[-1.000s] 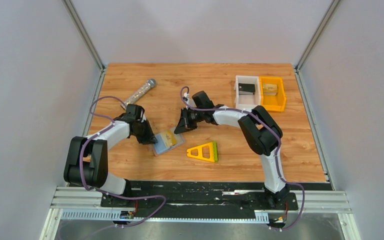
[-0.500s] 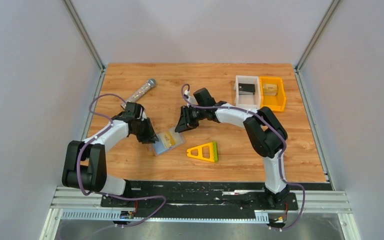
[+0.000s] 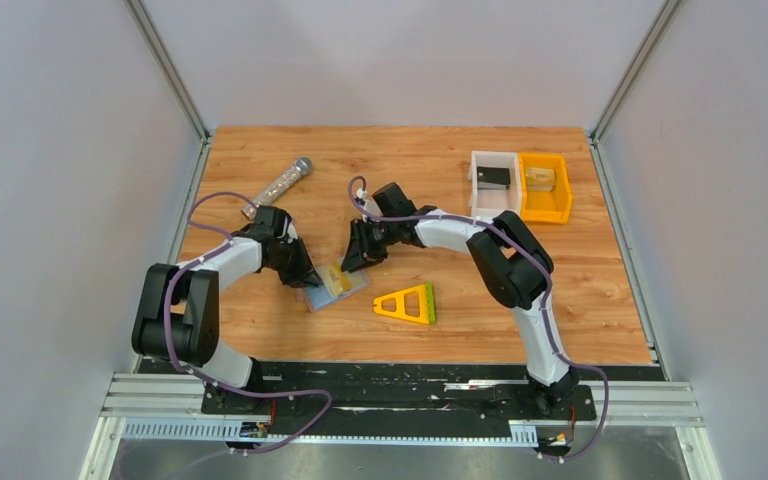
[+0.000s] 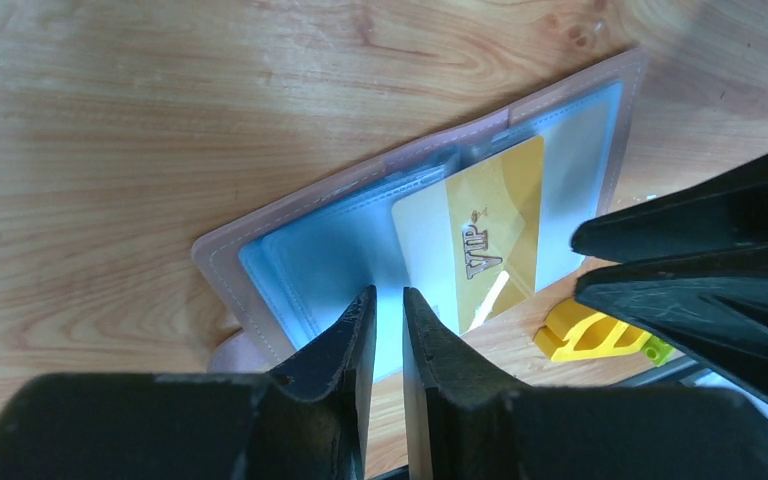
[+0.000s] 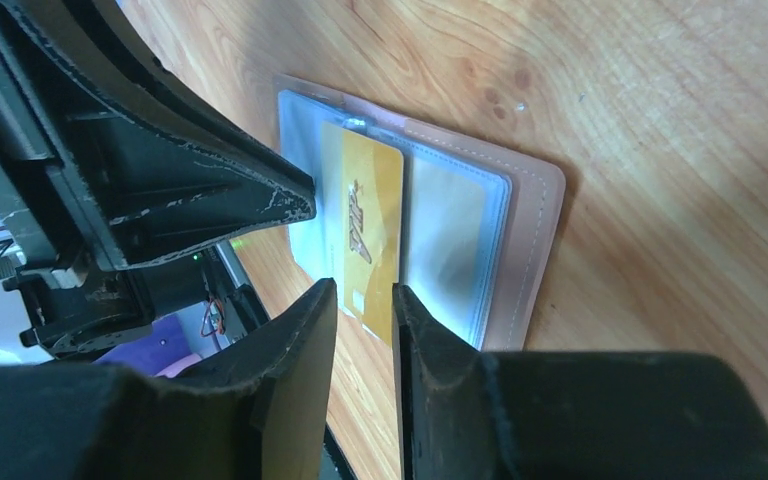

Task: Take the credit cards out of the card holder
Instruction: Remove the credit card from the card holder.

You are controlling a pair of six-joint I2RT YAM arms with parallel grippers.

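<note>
My right gripper will open, pinch the card's protruding end (image 5: 392,225) and pull it clear, because the gold credit card is still partly in its sleeve.
The card holder (image 3: 352,288) lies open on the wood, with a pinkish-brown cover and blue-clear sleeves (image 4: 300,250) (image 5: 460,230). A gold credit card (image 3: 338,279) marked VIP (image 4: 490,230) (image 5: 365,220) sticks partly out of a sleeve. My left gripper (image 3: 310,278) (image 4: 388,300) hovers over the holder's left sleeves. Its jaws are nearly together with only a thin slit and nothing between them. My right gripper (image 3: 346,264) (image 5: 363,290) is narrowly open just above the card's protruding end. The two grippers face each other across the holder.
A yellow-and-green triangular frame (image 3: 407,303) (image 4: 590,335) lies just right of the holder. A clear tube with a grey cap (image 3: 278,184) lies at the back left. A white bin (image 3: 493,183) and an orange bin (image 3: 544,186) stand at the back right.
My right gripper has moved left and nearer, down to the card's end. My left gripper has slid slightly right, onto the holder.
</note>
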